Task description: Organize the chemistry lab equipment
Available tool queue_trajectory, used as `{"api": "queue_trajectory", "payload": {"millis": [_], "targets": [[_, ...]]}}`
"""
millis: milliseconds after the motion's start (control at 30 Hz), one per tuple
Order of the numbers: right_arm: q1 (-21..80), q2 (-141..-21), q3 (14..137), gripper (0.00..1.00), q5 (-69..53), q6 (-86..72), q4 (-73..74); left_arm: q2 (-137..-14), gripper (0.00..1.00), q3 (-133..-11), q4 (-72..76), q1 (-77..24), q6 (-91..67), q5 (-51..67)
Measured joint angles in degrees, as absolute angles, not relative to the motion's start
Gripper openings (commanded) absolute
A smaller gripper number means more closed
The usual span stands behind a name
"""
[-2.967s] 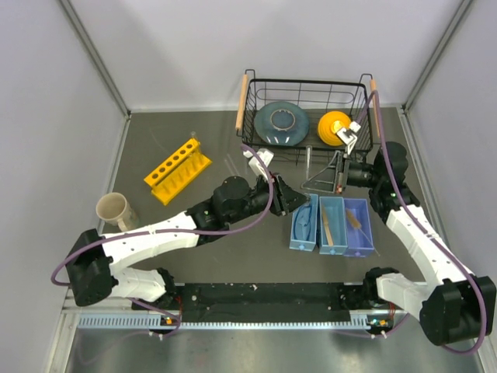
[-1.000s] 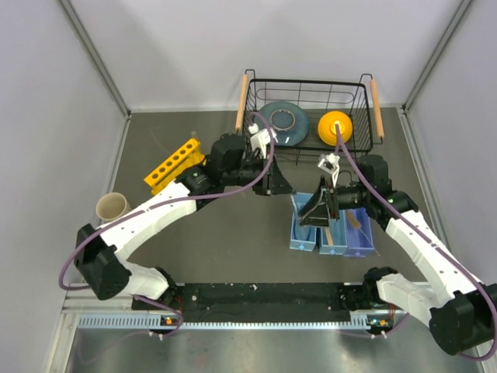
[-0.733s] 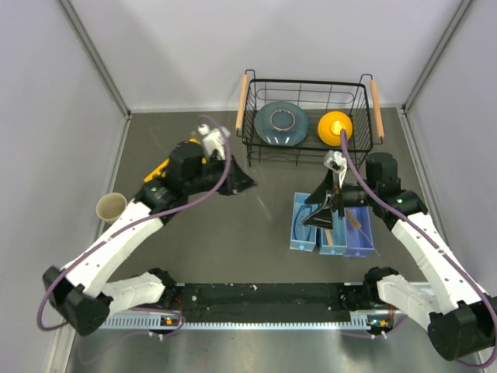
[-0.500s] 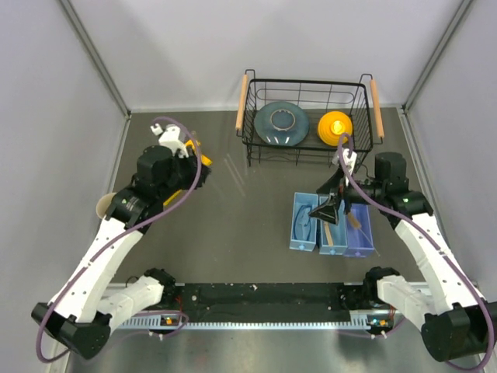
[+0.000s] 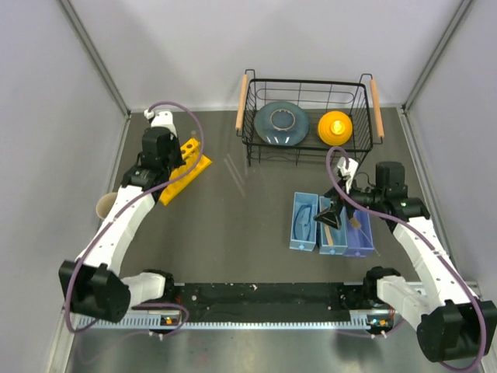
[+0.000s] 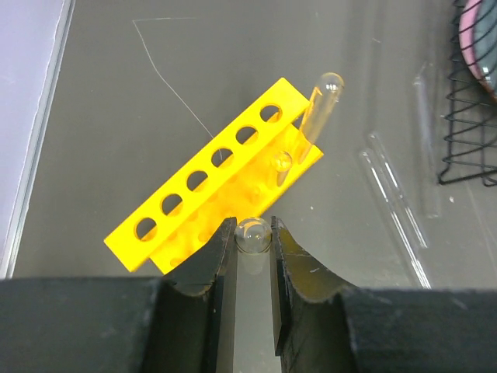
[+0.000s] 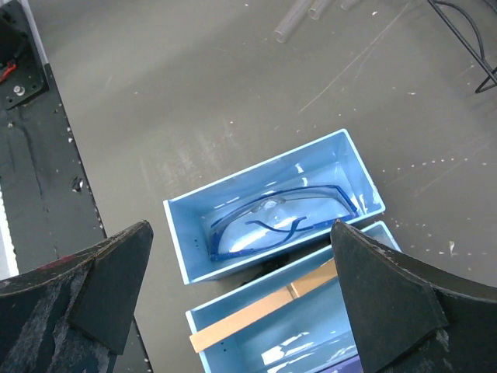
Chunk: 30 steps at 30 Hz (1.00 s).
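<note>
Next, I let go of the thin clear glass tube in the yellow rack (image 5: 185, 166) (image 6: 256, 192) with my left gripper, next to the tubes at its far end. The clear tube now points down just in front of the rack.
My left gripper (image 6: 253, 235) is shut on a thin clear glass tube (image 6: 253, 231), which points down just in front of the yellow rack (image 6: 225, 175). Another tube (image 6: 320, 109) leans in the rack's end hole. Three loose tubes (image 6: 396, 202) lie on the table to the right. From above, the left gripper (image 5: 159, 155) hangs over the rack (image 5: 186, 169). My right gripper (image 7: 241, 229) stands wide open and holds nothing, above the blue bins. The safety glasses (image 7: 279, 221) lie in the left bin (image 5: 304, 221). The wooden clamp (image 7: 264, 307) lies in the middle bin (image 5: 331, 227).
A black wire basket (image 5: 311, 80) at the back holds a blue plate (image 5: 281, 123) and a yellow object (image 5: 335, 127). A beige cup (image 5: 105, 207) stands at the left wall. A third, purplish bin (image 5: 359, 229) sits right of the other two.
The left arm has swung left from the basket to the rack, still holding its tube. The right gripper has opened wide and drawn back to the right over the bins.
</note>
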State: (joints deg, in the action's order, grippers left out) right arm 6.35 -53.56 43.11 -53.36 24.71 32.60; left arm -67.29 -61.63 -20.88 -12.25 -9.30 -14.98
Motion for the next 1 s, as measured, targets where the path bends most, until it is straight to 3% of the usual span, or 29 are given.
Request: {"api": "queue_trajectory", "payload": {"millis": [333, 1000], "targets": [[6.26, -51.66, 42.72, 0.99, -52.29, 26.11, 32.62, -78.04, 0.10, -65.95, -16.16, -10.61, -6.26, -15.51], [6.22, -51.94, 42.72, 0.99, -51.48, 26.94, 32.62, -83.96, 0.11, -69.65, -13.21, -8.58, -5.85, -13.06]]}}
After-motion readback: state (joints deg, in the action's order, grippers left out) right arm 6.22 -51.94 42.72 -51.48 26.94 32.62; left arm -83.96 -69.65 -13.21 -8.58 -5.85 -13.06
